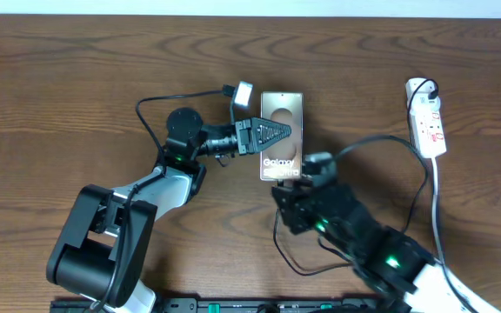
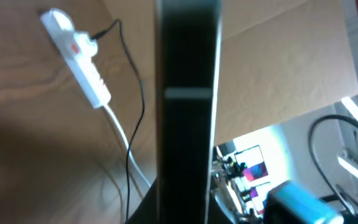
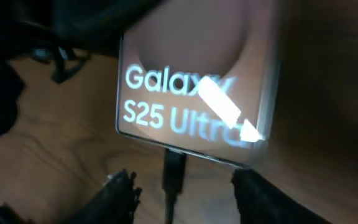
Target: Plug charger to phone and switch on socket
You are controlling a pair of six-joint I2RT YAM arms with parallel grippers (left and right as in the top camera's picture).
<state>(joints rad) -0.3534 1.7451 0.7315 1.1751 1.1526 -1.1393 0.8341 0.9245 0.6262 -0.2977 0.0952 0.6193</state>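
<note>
Next, my left gripper lays the phone down flat on the wooden table (image 1: 267,156), at a spot just beyond the slack black cable. The phone is now at mid table.
The phone (image 1: 282,106) is held up over mid table, bronze and glossy with white "Galaxy" lettering. My left gripper (image 1: 274,136) reaches across it from the left and is shut on it. In the left wrist view the phone (image 2: 188,93) shows edge-on as a dark upright slab. The charger's black plug tip (image 3: 174,172) sits against the phone's (image 3: 166,68) bottom edge. My right gripper (image 3: 188,193) is open, with a finger on each side of the plug and touching neither side. The charger's black cable (image 1: 381,139) runs to the white socket strip (image 1: 428,117) at the right, which also shows in the left wrist view (image 2: 79,59).
The strip's thick white cord (image 1: 436,209) runs down the right side toward the front edge. A small white block (image 1: 243,92) on a black lead is by the phone's top-left corner. Slack black cable (image 1: 298,261) loops under my right arm.
</note>
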